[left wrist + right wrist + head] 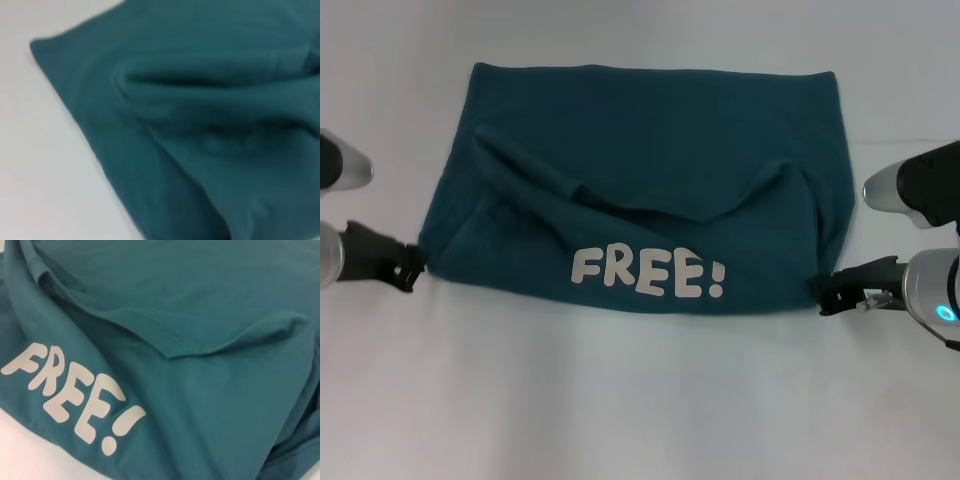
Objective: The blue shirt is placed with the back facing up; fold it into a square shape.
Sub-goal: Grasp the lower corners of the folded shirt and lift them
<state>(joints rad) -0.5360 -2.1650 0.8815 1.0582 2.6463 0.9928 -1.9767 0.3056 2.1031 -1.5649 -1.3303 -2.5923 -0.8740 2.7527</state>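
Note:
The blue shirt's front left corner is not yet in my left gripper, which is only just reaching it, so that gripper should move in over the cloth and grasp it near that corner [461,279] before it pulls.
The blue shirt [660,150] lies on the white table, its near part folded up over the rest so the white "FREE!" lettering [648,272] faces up along the front edge. A loose ridge of cloth runs across its middle. My left gripper [413,266] sits low at the shirt's front left corner, right against the cloth. My right gripper [818,295] sits at the front right corner, also against the edge. The left wrist view shows rumpled teal cloth of the shirt [210,125] and a corner on the table. In the right wrist view, the shirt [200,305] and its lettering [75,395] fill the picture.
The white table [640,400] stretches bare all round the shirt, with wide room in front. Both arms' silver wrist housings show at the far left [345,165] and far right [890,188] edges.

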